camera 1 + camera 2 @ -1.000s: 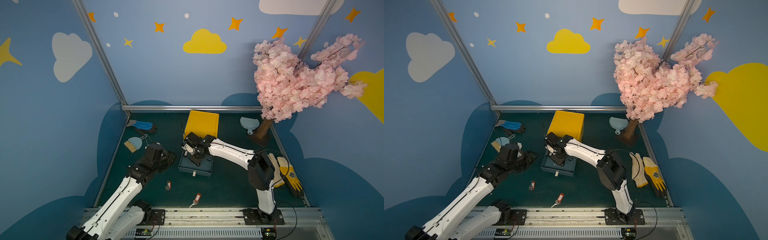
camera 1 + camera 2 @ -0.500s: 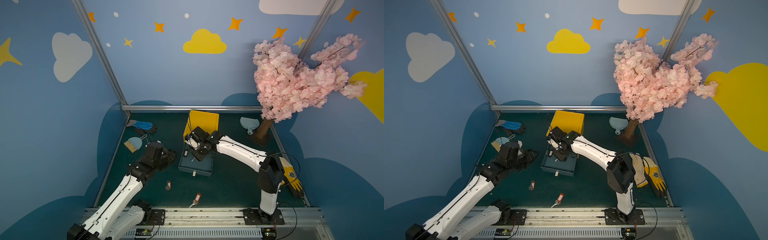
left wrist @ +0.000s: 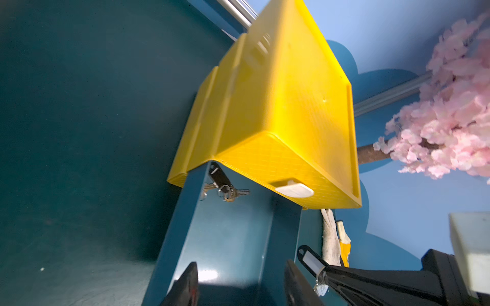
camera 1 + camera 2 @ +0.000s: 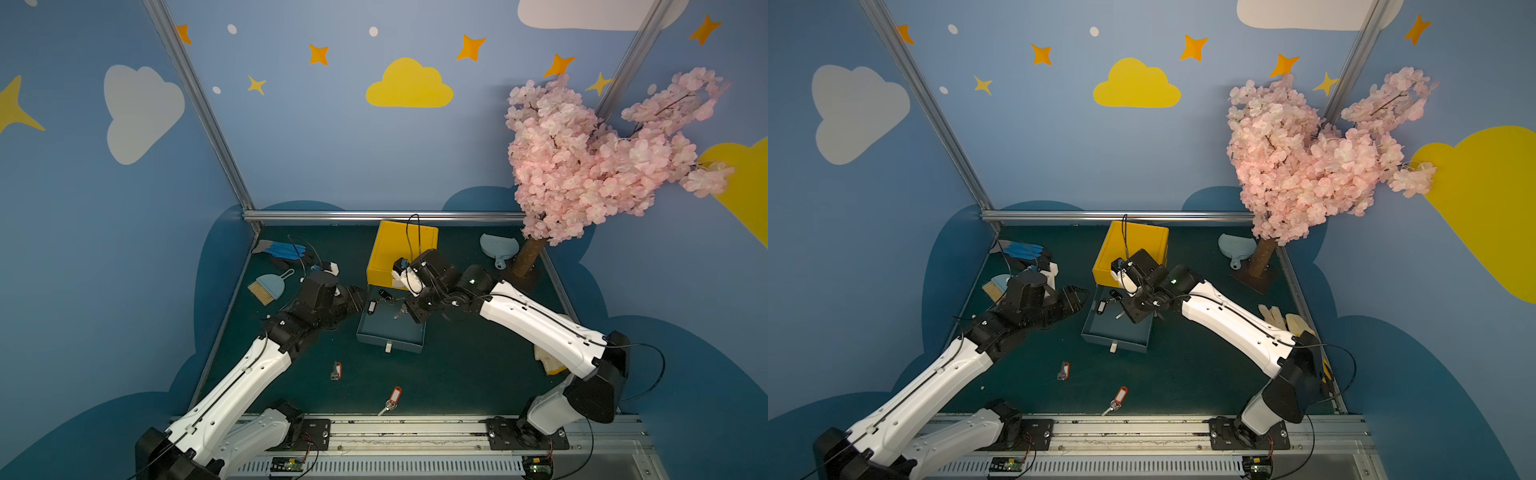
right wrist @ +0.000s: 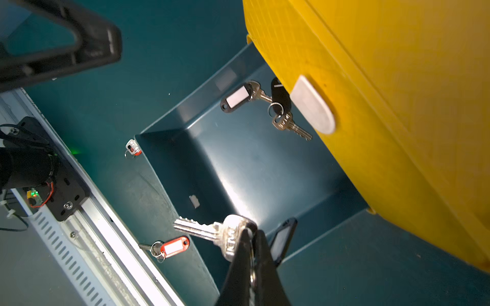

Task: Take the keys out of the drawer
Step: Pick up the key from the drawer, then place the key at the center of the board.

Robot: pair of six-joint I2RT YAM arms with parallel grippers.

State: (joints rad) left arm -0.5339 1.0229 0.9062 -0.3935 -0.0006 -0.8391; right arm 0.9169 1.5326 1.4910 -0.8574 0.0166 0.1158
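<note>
The robot's right gripper should set the silver key down on the mat (image 4: pixel 462 359) between the blue drawer and the yellow-white gloves. The key now hangs over the blue drawer.
The blue drawer (image 4: pixel 390 341) (image 4: pixel 1113 338) stands pulled out of a yellow cabinet (image 4: pixel 400 249). My right gripper (image 5: pixel 251 234) (image 4: pixel 400 312) hangs over it, shut on a silver key (image 5: pixel 201 228) with a black tag (image 5: pixel 282 238). Two black-tagged keys (image 5: pixel 237 97) (image 3: pixel 224 185) lie at the drawer's back by the cabinet. Out on the mat lie two orange-tagged keys (image 4: pixel 337 370) (image 4: pixel 394 398). My left gripper (image 3: pixel 241 278) (image 4: pixel 1077 296) is open and empty, level with the drawer's left wall.
A small brush (image 4: pixel 266 287) and blue gloves (image 4: pixel 284 251) lie at the back left. A blue dustpan (image 4: pixel 498 248) and a pink blossom tree (image 4: pixel 590 158) stand at the back right. Yellow-white gloves (image 4: pixel 1277 318) lie under my right arm. The metal rail (image 4: pixel 395 432) runs along the front.
My right gripper has come a little to the right and up over the drawer with the key, and its elbow has swung out to the right. The left arm has hardly moved.
</note>
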